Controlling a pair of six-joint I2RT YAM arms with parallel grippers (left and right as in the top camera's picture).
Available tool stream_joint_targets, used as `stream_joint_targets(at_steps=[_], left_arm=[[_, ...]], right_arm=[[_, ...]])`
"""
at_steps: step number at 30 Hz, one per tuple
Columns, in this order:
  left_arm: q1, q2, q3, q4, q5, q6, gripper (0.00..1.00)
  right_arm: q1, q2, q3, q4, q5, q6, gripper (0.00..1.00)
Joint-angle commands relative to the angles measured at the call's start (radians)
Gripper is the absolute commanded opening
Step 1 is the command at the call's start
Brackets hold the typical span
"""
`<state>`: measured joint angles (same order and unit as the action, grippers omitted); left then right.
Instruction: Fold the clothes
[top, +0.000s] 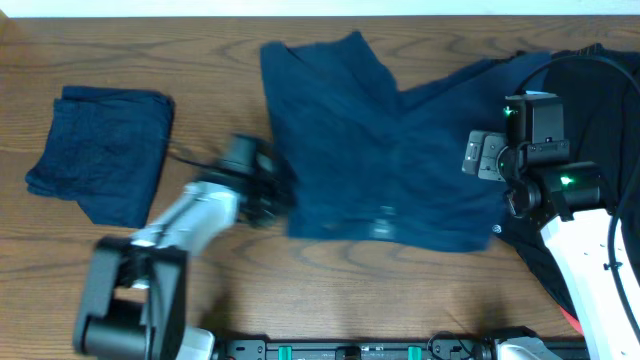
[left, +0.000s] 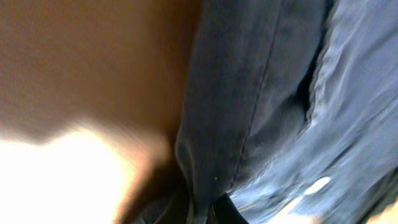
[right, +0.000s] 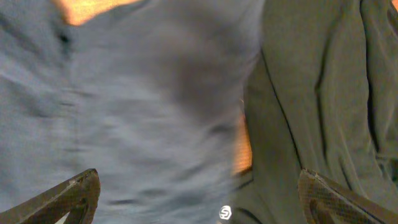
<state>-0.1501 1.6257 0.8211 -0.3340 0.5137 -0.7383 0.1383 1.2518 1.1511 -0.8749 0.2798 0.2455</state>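
Note:
Next, my right gripper grabs the navy garment's near corner (top: 492, 234) (right: 216, 205), next to the pile of black clothing.
A dark navy garment (top: 380, 150) lies spread on the wooden table, centre right. My left gripper (top: 270, 195) is at its lower left edge and is shut on the fabric's hem, which shows close up in the left wrist view (left: 249, 124). My right gripper (top: 490, 160) hovers over the garment's right side, open and empty; its two fingertips frame the blue cloth (right: 155, 112) with a small white logo (right: 226, 213). A folded navy piece (top: 100, 150) lies at the left.
A pile of black clothing (top: 590, 90) lies at the right edge under the right arm, also seen in the right wrist view (right: 323, 93). A bit of red shows at the lower right (top: 572, 318). Bare wood (top: 350, 280) runs along the front.

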Motion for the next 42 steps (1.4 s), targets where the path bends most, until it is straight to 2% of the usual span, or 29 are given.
stream_joint_targets(at_steps=[1, 3, 4, 6, 7, 10, 12, 15, 18, 21, 26, 30, 35, 42], left_arm=[[0.206, -0.064, 0.105, -0.003, -0.023, 0.129, 0.05], [0.298, -0.082, 0.161, -0.011, 0.021, 0.129, 0.06], [0.332, -0.090, 0.185, -0.018, 0.061, 0.129, 0.13], [0.374, -0.109, 0.216, -0.044, 0.158, 0.129, 0.43], [0.379, -0.121, 0.218, -0.069, 0.198, 0.130, 0.63], [0.348, -0.143, 0.218, -0.218, 0.227, 0.188, 0.91], [0.310, -0.143, 0.217, -0.337, 0.221, 0.246, 0.98], [0.223, -0.137, 0.205, -0.507, 0.167, 0.259, 0.99], [0.108, -0.136, 0.167, -0.526, 0.167, 0.257, 0.98], [-0.011, -0.136, 0.117, -0.457, 0.166, 0.206, 0.95], [-0.189, -0.135, 0.012, -0.261, 0.142, -0.011, 0.82], [-0.306, -0.135, -0.070, -0.117, 0.118, -0.170, 0.79], [-0.404, -0.135, -0.107, 0.047, 0.103, -0.233, 0.74], [-0.536, -0.131, -0.107, 0.069, -0.063, -0.343, 0.74]], right_arm=[[-0.021, -0.016, 0.008, -0.025, 0.000, 0.014, 0.99], [-0.032, -0.016, 0.008, -0.043, 0.000, 0.036, 0.99], [-0.037, -0.016, 0.007, -0.050, 0.000, 0.047, 0.99], [-0.048, -0.016, 0.005, -0.060, 0.000, 0.055, 0.99], [-0.054, -0.016, 0.005, -0.064, 0.000, 0.055, 0.99], [-0.059, -0.016, 0.005, -0.070, 0.000, 0.055, 0.99], [-0.060, -0.016, 0.005, -0.077, 0.000, 0.054, 0.99], [-0.060, -0.016, 0.005, -0.088, 0.000, 0.054, 0.99], [-0.060, -0.016, 0.005, -0.089, 0.000, 0.054, 0.99], [-0.060, -0.016, 0.005, -0.091, 0.000, 0.055, 0.99], [-0.060, -0.016, 0.005, -0.106, 0.001, 0.054, 0.99], [-0.076, -0.016, 0.005, -0.113, 0.000, 0.054, 0.99], [-0.094, -0.016, 0.005, -0.114, 0.000, 0.054, 0.99], [-0.094, -0.016, 0.005, -0.125, 0.000, 0.054, 0.99]])
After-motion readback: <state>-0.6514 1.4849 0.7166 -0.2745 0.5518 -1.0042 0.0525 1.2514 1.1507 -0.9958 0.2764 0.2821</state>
